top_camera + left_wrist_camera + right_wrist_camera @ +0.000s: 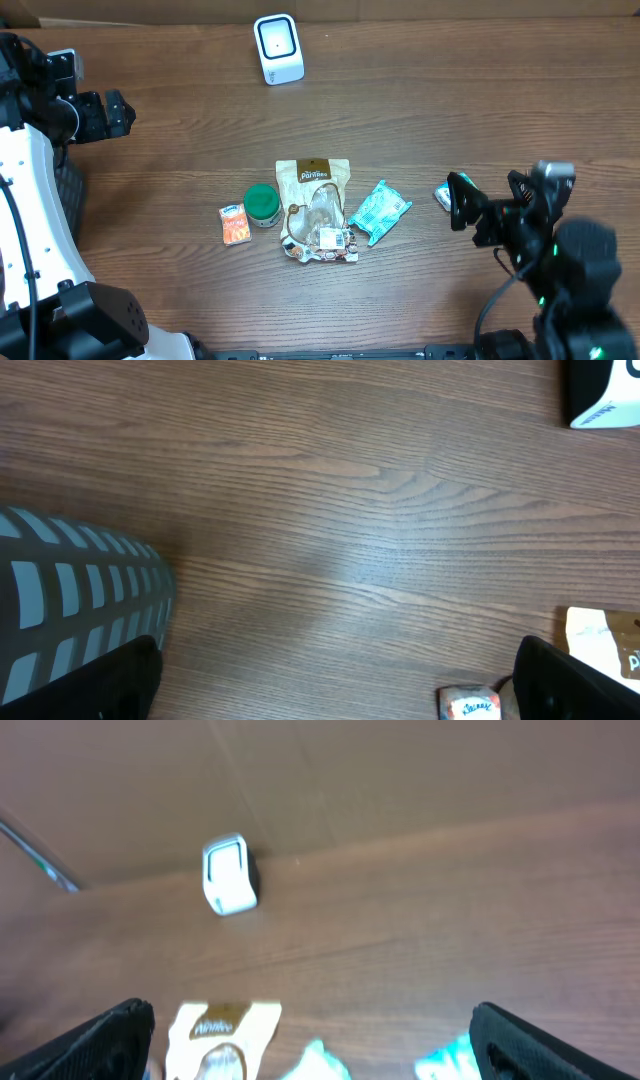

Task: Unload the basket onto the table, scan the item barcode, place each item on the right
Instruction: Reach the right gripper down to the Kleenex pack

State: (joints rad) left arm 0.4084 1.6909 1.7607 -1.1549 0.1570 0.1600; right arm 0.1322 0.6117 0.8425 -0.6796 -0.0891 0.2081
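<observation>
The small teal packet beside it is next for my right gripper, which should go down to it and close on that packet's near edge [447,207].
The white barcode scanner [278,48] stands at the table's far edge, also seen in the right wrist view as the scanner [228,875]. Items lie in the middle: a tan snack pouch [314,180] with a clear window [320,238], a green-lidded jar [262,204], an orange tissue pack [235,224] and a teal packet [379,211]. My left gripper [110,113] hovers open at the far left, away from all of them. My right gripper [488,197] is open at the right, beside a small teal packet [442,195]. Nothing is held.
In the left wrist view the open gripper [330,700] hangs over bare wood, with the tissue pack [468,705] at the lower right and a grey slotted basket [70,590] at the left. The right wrist view looks across the pouch [222,1030] toward a cardboard wall [400,770].
</observation>
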